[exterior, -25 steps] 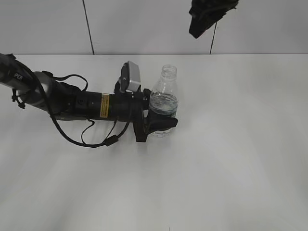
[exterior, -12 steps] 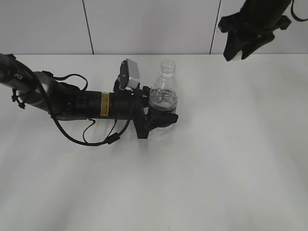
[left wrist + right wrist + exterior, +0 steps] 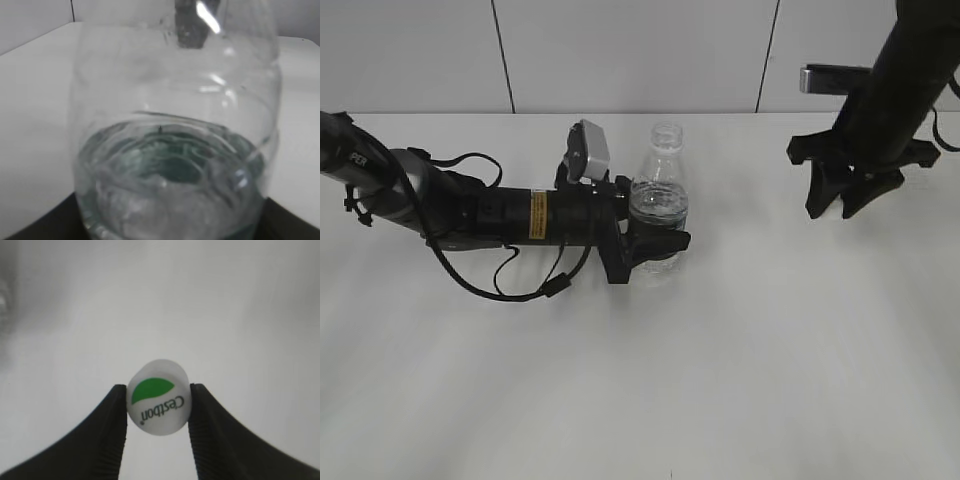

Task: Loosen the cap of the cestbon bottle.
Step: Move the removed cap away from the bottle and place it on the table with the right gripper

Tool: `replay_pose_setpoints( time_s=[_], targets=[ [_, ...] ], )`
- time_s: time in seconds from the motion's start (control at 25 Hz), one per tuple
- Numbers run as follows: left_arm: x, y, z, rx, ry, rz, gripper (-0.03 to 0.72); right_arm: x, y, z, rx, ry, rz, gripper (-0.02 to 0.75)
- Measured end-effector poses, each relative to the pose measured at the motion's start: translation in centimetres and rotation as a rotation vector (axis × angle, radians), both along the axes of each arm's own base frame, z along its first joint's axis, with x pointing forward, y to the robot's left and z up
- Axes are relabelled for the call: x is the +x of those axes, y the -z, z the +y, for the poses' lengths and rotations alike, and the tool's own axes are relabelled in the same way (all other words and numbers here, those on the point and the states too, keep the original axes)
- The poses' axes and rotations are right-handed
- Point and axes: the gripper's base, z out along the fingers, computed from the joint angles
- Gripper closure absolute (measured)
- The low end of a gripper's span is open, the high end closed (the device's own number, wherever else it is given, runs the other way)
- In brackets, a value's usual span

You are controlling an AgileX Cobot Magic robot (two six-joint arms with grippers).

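Observation:
The right gripper will release the white cap on the open white table, level with the cestbon bottle's foot (image 3: 814, 252).
The clear cestbon bottle (image 3: 662, 190) stands upright on the white table with its neck open and no cap on it. My left gripper (image 3: 658, 243) is shut around its lower body; the bottle fills the left wrist view (image 3: 172, 150). My right gripper (image 3: 840, 210) is far to the right, low over the table. It is shut on the white cap (image 3: 158, 396), whose green half-circle and "Cestbon" lettering face the right wrist camera, between the two black fingers (image 3: 112, 435).
The white table (image 3: 740, 360) lies under both arms. A pale wall with dark vertical seams (image 3: 500, 50) stands behind it. The left arm and its cables (image 3: 470, 215) lie along the table's left side.
My right gripper has come down from the top of the view and moved right, away from the bottle, with the cap in it. The left gripper and bottle have shifted only slightly.

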Motion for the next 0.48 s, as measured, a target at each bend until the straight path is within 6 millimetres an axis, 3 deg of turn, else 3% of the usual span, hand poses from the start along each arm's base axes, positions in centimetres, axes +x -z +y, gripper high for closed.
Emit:
replay_pose_setpoints(
  time_s=[0.2, 0.48],
  targets=[
    [0.1, 0.0, 0.0, -0.004, -0.007, 0.002, 0.280, -0.9, 2.9, -1.5, -0.011, 0.084, 0.017, 0.449],
    [0.1, 0.0, 0.0, -0.004, -0.007, 0.002, 0.280, -1.2, 6.2, -1.8, -0.022, 0.146, 0.023, 0.448]
  ],
)
